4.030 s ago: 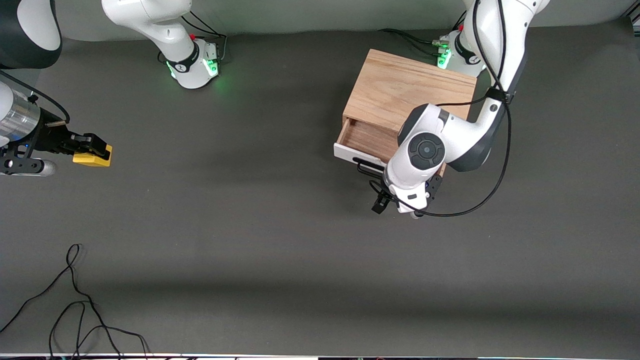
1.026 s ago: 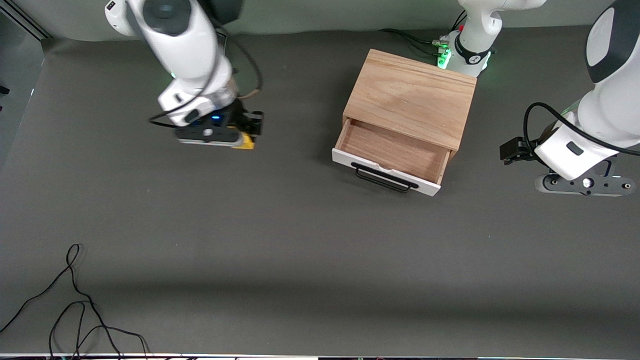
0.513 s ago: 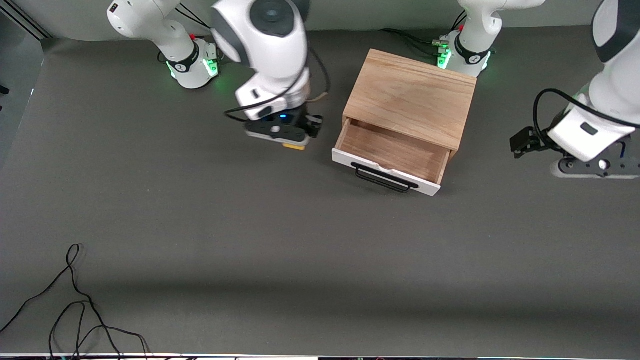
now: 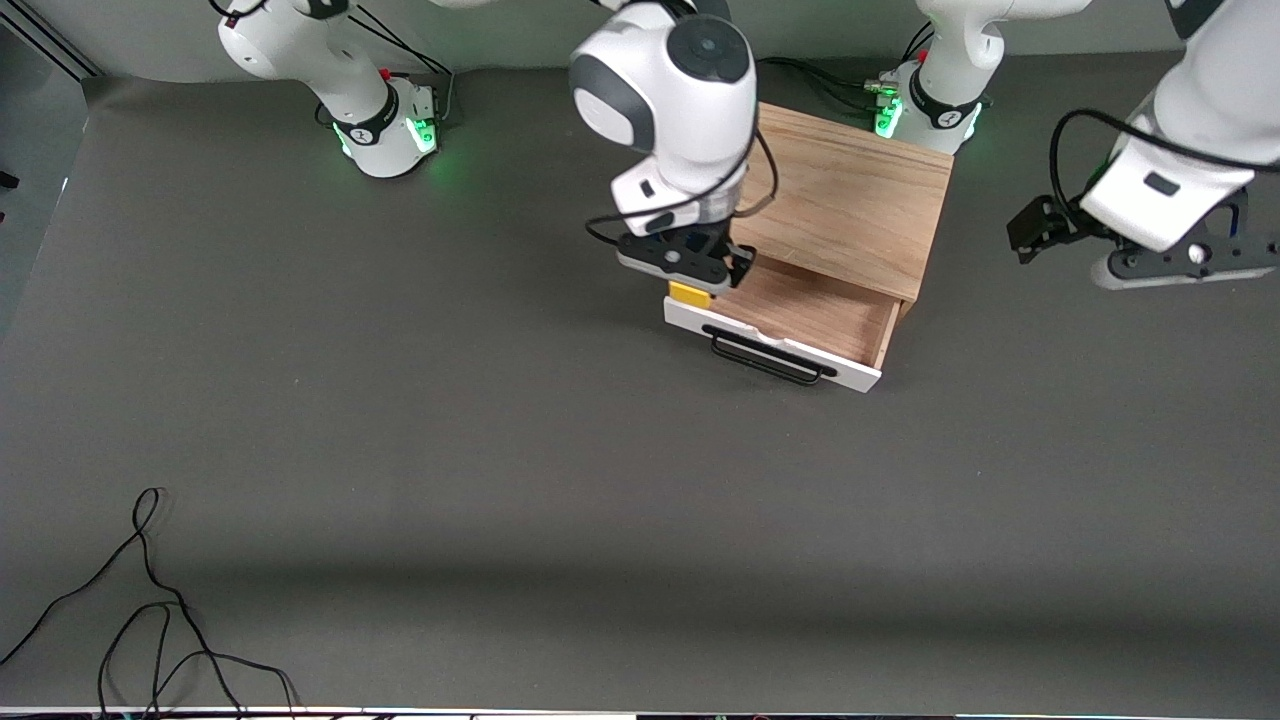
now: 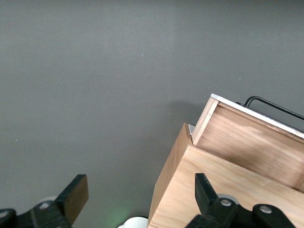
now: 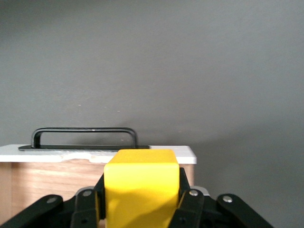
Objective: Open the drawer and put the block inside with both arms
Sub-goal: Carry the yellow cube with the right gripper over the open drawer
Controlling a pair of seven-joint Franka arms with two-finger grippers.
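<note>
Next, my right gripper releases the yellow block inside the drawer (image 4: 720, 308) (image 6: 141, 178), close behind the drawer's white front by the end of the handle. The block is held over the drawer's corner now.
The drawer (image 4: 800, 305) stands pulled out of the light wooden box (image 4: 835, 195), its white front and black bar handle (image 4: 768, 357) toward the front camera. My right gripper (image 4: 692, 285) is shut on the yellow block (image 4: 690, 295) and holds it over the drawer's corner toward the right arm's end. In the right wrist view the block (image 6: 141, 190) sits between the fingers (image 6: 192, 202), above the drawer's white front (image 6: 95, 153) and handle (image 6: 83, 134). My left gripper (image 4: 1030, 228) is open and empty, up in the air off the box's left-arm side. The left wrist view shows its fingers (image 5: 76, 195) wide apart, with the box (image 5: 228, 190) and open drawer (image 5: 251, 142).
A loose black cable (image 4: 150, 620) lies on the dark table mat near the front camera at the right arm's end. The arms' green-lit bases (image 4: 385, 130) stand along the table's back edge, one (image 4: 925, 105) right beside the box.
My right gripper has carried the block across the table from the right arm's end to over the open drawer. My left gripper let go of the handle, drew away and rose.
</note>
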